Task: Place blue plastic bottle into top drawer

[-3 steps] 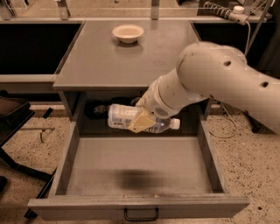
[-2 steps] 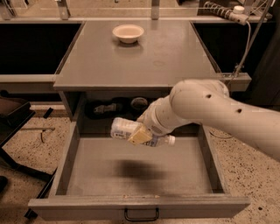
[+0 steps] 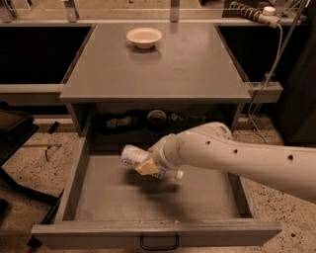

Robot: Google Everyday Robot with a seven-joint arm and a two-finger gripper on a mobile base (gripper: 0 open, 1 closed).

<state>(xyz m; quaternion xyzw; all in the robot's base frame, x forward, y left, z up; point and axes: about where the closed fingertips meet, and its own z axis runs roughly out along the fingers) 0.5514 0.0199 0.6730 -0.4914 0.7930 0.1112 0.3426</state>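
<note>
My gripper is holding the plastic bottle low inside the open top drawer. It will let go of it on the drawer's bottom, straight back from the black loop handle (image 3: 147, 173).
The clear plastic bottle (image 3: 134, 157) lies sideways in my gripper (image 3: 148, 165), its white cap (image 3: 179, 174) pointing right. The gripper is shut on the bottle's middle and holds it low inside the open top drawer (image 3: 98, 197), over the back centre of the drawer floor. A dark shadow lies on the floor just under the bottle. My white arm (image 3: 237, 158) reaches in from the right across the drawer. The drawer's black loop handle (image 3: 159, 243) is at the front edge.
A cream round bowl (image 3: 144, 37) sits at the back of the grey tabletop (image 3: 163, 69). Dark items (image 3: 157, 117) lie in the recess behind the drawer. A power strip (image 3: 256, 15) and cable hang at the upper right. A dark frame (image 3: 15, 148) stands left.
My arm has lowered the bottle from the drawer's back edge down and forward into the drawer. The bottle stays gripped.
</note>
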